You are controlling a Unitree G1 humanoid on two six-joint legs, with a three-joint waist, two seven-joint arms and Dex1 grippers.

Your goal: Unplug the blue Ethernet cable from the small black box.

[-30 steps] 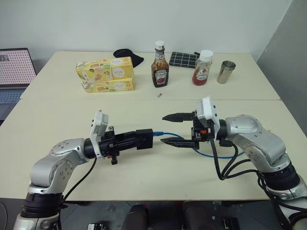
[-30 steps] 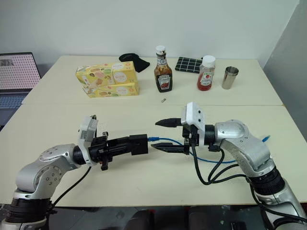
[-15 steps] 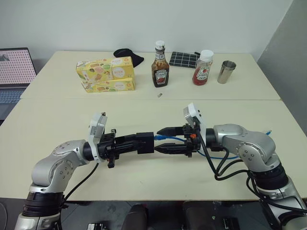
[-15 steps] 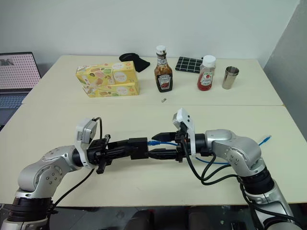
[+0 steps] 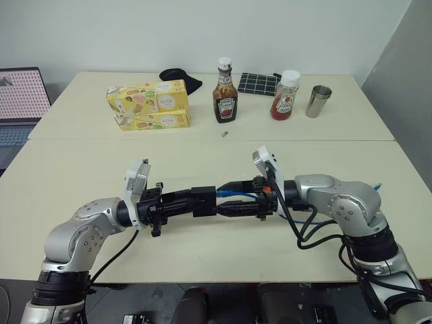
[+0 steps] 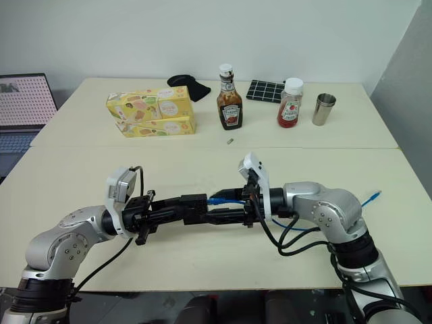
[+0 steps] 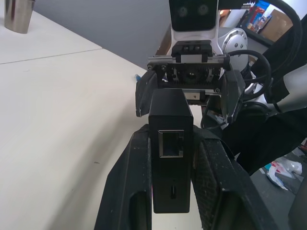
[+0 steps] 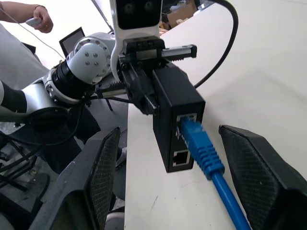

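Next, I pinch the plug's body [image 8: 201, 149] before I pull straight back, as the blue Ethernet cable's plug sits in the box's port, slanted between the open fingers of my right gripper.
The small black box [image 5: 205, 200] is held above the near table, and my left gripper [image 5: 194, 201] is shut on its sides. In the left wrist view the box [image 7: 170, 143] shows an empty port facing the camera. The blue Ethernet cable [image 8: 204, 153] is plugged into the box [image 8: 176, 103]. From there the cable [image 5: 317, 220] trails to the right under my right arm. My right gripper [image 5: 225, 198] is open. Its fingers [image 8: 103, 167] stand on either side of the plug without touching it.
At the back of the table stand yellow cartons [image 5: 148, 104], a brown sauce bottle [image 5: 225, 91], a red sauce bottle [image 5: 285, 96] and a metal cup [image 5: 317, 101]. A black grid pad [image 5: 258, 84] and a black cloth [image 5: 181, 77] lie behind them. A laptop [image 5: 20, 101] sits far left.
My right gripper has sunk and moved left toward the box, rolling so that its open fingers now flank the plug. The left gripper and the box have stayed put.
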